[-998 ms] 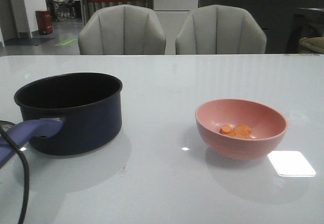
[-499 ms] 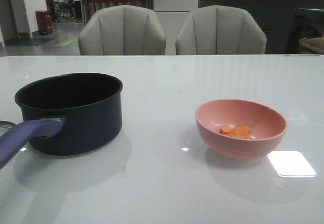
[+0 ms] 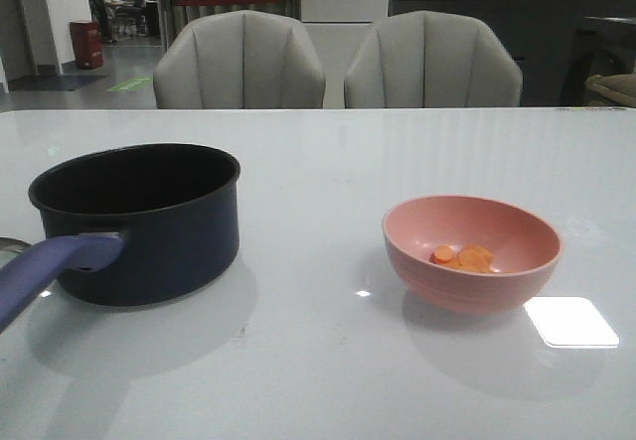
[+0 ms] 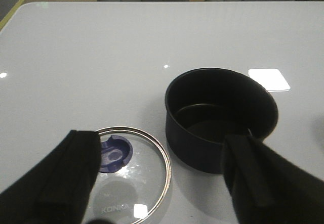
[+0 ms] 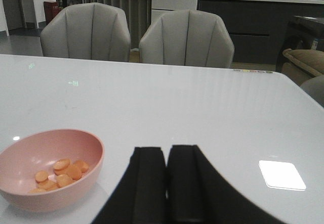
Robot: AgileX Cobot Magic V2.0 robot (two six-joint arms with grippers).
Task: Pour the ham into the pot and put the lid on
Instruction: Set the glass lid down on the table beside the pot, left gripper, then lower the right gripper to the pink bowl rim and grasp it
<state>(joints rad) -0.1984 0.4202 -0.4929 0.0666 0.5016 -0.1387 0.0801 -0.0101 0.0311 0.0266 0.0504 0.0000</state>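
Observation:
My right gripper needs to close on the pink bowl's rim [image 3: 554, 231] [image 5: 103, 150], on the side farthest from the navy pot, to lift the bowl and pour out the ham slices.
The navy pot [image 3: 139, 221] stands on the left of the white table, its purplish handle [image 3: 45, 271] pointing toward me; its black inside looks empty in the left wrist view [image 4: 221, 118]. Several orange ham slices [image 3: 463, 257] lie in a pink bowl [image 3: 472, 251] on the right, also in the right wrist view [image 5: 48, 168]. The glass lid [image 4: 126, 176] with its blue knob [image 4: 114, 154] lies flat beside the pot. My left gripper [image 4: 162, 183] is open, raised above lid and pot. My right gripper [image 5: 167, 183] is shut and empty, beside the bowl.
Two grey chairs [image 3: 338, 63] stand behind the table's far edge. A bright light reflection [image 3: 571, 321] lies on the table right of the bowl. Neither arm shows in the front view.
A black cable at the lower left of the front view, near the pot handle, has gone out of sight. Pot and bowl have not moved.

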